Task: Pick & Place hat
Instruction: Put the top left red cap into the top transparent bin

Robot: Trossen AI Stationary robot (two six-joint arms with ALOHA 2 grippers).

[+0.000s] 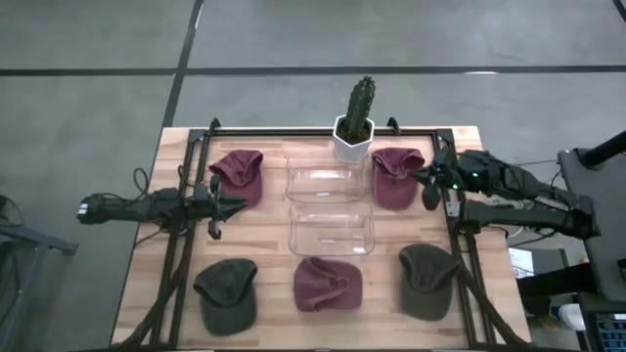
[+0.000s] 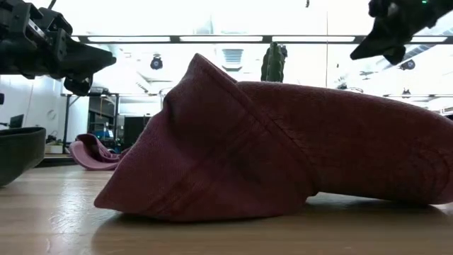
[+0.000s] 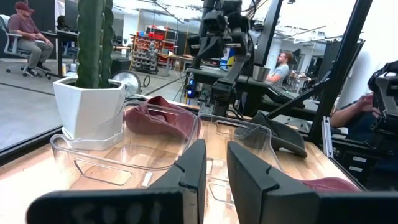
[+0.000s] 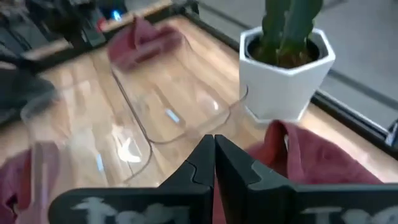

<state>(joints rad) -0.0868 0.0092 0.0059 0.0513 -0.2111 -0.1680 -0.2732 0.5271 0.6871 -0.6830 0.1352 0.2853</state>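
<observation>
The maroon hat's outer side edge (image 1: 221,172), on the hat nearest to my left gripper, facing away from the clear plastic bins, is to be gripped by that gripper.
Five hats lie flat on the wooden table: maroon ones at far left (image 1: 237,176), far right (image 1: 395,176) and near middle (image 1: 328,284), dark green ones at near left (image 1: 227,291) and near right (image 1: 426,281). The near-middle maroon hat (image 2: 283,149) fills the low view. My left gripper (image 1: 233,205) hovers beside the far-left maroon hat, pointing right, its fingers (image 3: 214,168) a narrow gap apart. My right gripper (image 1: 427,183) hangs shut (image 4: 214,155) above the right edge of the far-right maroon hat (image 4: 311,165), well up off the table (image 2: 386,35).
Two clear plastic bins (image 1: 325,183) (image 1: 333,233) stand in the table's middle, one behind the other. A cactus in a white pot (image 1: 354,122) stands at the far edge. A black frame (image 1: 293,132) runs round the table. People sit in the room beyond (image 3: 28,31).
</observation>
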